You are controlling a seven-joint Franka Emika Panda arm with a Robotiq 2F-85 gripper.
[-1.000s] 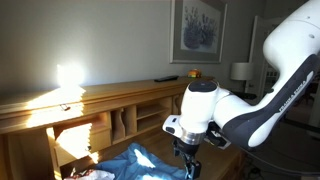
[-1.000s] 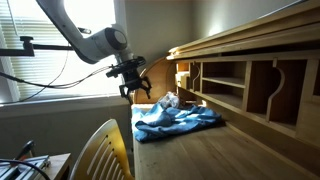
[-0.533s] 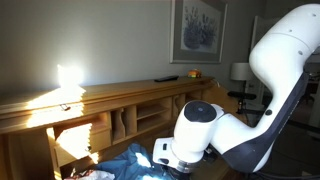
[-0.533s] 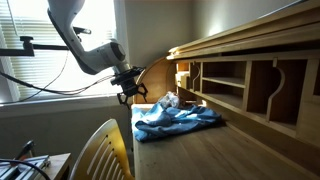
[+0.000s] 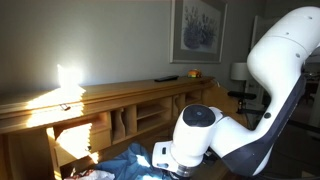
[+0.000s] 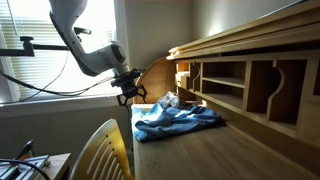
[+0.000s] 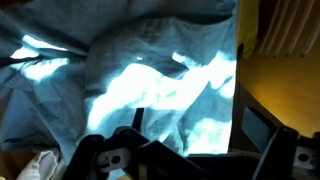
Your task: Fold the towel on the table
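Observation:
The robot's gripper needs to next take hold of the blue towel by its edge at the end (image 5: 168, 173) (image 7: 215, 118) nearest the window.
A crumpled blue towel (image 6: 180, 120) lies on the wooden table (image 6: 215, 155), in front of the cubby shelves. It also shows at the bottom of an exterior view (image 5: 135, 160) and fills the wrist view (image 7: 150, 70), lit in patches by sun. My gripper (image 6: 128, 95) hangs just above the towel's end nearest the window, fingers spread, holding nothing. In the wrist view the gripper (image 7: 195, 140) is open, with towel cloth between its dark fingers (image 7: 258, 135). In an exterior view the arm's body (image 5: 195, 140) hides the fingers.
A wooden hutch with cubbies (image 6: 245, 85) runs along the table's back. Small white and mixed objects (image 6: 170, 100) lie beyond the towel. A chair back (image 6: 100, 150) stands at the table's near edge. A tripod arm (image 6: 40, 48) stands by the window.
Over the last second the arm swung and came down toward the towel's end by the window. In the last half second it has barely moved. The gripper stays open.

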